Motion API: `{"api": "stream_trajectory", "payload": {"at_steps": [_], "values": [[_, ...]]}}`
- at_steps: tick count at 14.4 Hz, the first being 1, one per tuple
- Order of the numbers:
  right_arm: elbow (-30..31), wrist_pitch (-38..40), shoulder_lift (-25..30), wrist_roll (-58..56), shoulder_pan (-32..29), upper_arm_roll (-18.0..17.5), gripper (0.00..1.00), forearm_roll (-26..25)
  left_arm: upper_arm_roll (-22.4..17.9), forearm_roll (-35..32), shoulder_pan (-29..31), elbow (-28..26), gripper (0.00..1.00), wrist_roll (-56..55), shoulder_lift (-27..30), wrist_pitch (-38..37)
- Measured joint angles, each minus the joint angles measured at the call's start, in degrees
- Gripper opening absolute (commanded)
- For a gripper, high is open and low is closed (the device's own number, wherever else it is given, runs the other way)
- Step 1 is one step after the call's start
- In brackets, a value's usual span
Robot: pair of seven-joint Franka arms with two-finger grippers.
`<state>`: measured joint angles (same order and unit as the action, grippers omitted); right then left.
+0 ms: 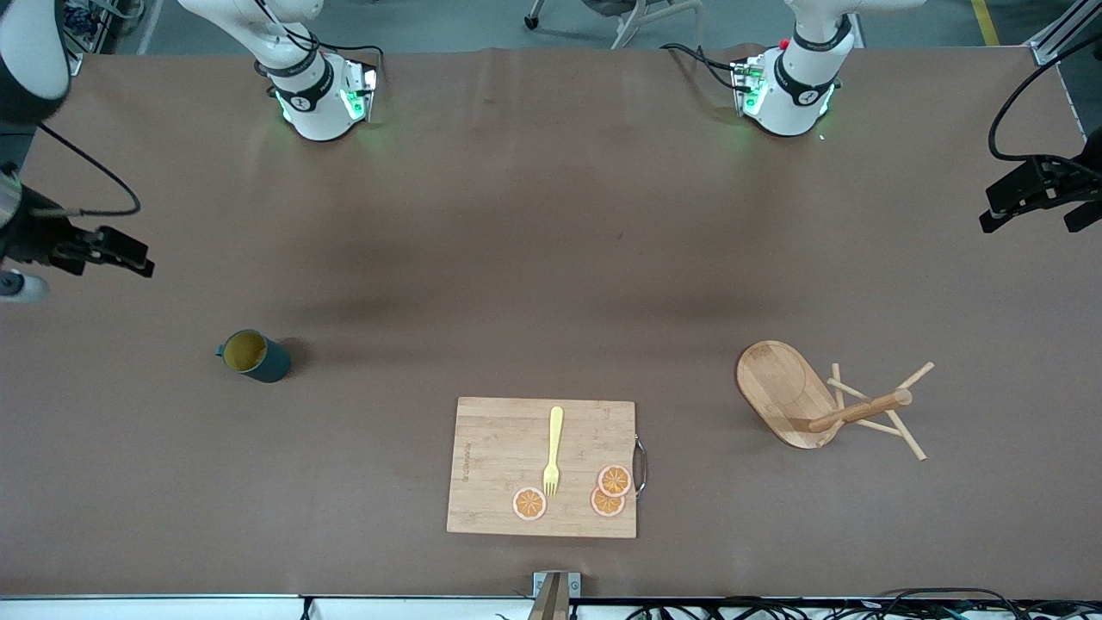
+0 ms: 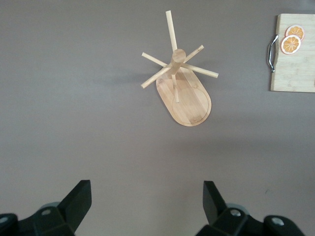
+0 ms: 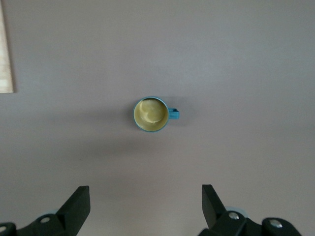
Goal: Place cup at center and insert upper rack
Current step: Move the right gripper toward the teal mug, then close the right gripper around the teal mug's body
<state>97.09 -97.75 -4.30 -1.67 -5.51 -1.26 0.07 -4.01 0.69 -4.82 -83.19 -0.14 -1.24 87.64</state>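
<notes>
Next, I close my right gripper on the cup's rim (image 1: 265, 350) (image 3: 135, 117) opposite its handle, with one finger inside the cup and the other outside.
The cup (image 1: 254, 355), dark teal with a mustard-yellow inside, stands upright on the brown table toward the right arm's end; it also shows in the right wrist view (image 3: 151, 114). The rack (image 1: 826, 405), a light wooden stand with an oval base, a post and crossing pegs, rests on its base toward the left arm's end; it also shows in the left wrist view (image 2: 179, 83). My right gripper (image 1: 129, 251) (image 3: 146, 199) hangs open and empty high over the table near the cup. My left gripper (image 1: 1029, 215) (image 2: 147, 196) hangs open and empty high over the table near the rack.
A wooden cutting board (image 1: 499, 456) lies near the front camera between cup and rack, bearing a yellow fork (image 1: 553, 448) and three orange slices (image 1: 607, 491). A metal handle (image 1: 640, 466) is on its side toward the rack. The board's edge shows in the left wrist view (image 2: 295, 69).
</notes>
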Motion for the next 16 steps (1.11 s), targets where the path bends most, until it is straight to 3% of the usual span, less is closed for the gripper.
{"api": "stream_trajectory", "payload": {"at_steps": [6, 11, 16], "values": [[-2.0, -1.1, -9.1, 0.0, 1.1, -0.7, 1.0, -0.1, 0.0, 0.0, 0.0, 0.0, 1.0, 0.0, 0.0, 0.0], [-3.5, -7.6, -18.4, 0.0, 1.7, -0.8, 1.0, -0.1, 0.1, 0.0, 0.0, 0.0, 1.0, 0.0, 0.0, 0.0], [-3.7, -7.6, -22.8, -0.1, 3.6, -0.8, 1.0, -0.1, 0.1, 0.0, 0.0, 0.0, 1.0, 0.0, 0.0, 0.0]]}}
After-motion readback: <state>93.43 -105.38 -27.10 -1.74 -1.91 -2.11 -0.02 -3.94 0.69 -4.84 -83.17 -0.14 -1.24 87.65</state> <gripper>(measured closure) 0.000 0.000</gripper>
